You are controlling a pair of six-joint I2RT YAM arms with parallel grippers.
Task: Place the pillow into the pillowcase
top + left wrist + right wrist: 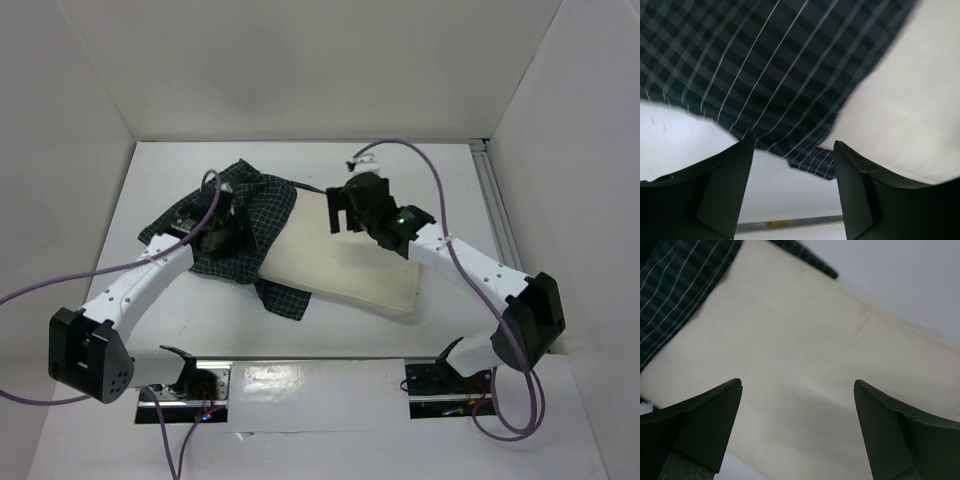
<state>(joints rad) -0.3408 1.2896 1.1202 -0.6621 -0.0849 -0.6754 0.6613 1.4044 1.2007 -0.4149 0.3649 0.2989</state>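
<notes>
The loose flap of the dark checked pillowcase comes out beside the cream pillow, and next my left gripper will close there on the near edge (251, 282) (783, 154) of the pillowcase.
The cream pillow (345, 262) lies in the middle of the table, its left end under the dark checked pillowcase (262, 215). The pillowcase is crumpled to the left and drapes over the pillow's left part. My left gripper (222, 232) hovers over the pillowcase, open and empty; in the left wrist view the pillowcase (765, 65) and pillow (905, 100) lie beyond the gripper (795, 150). My right gripper (345, 213) is open above the pillow's far end; in the right wrist view the pillow (805, 360) fills the space between the jaws of the gripper (797, 385).
White walls enclose the table (400, 160) on three sides. A metal rail (497, 215) runs along the right edge. Two mounts (185, 385) stand at the near edge.
</notes>
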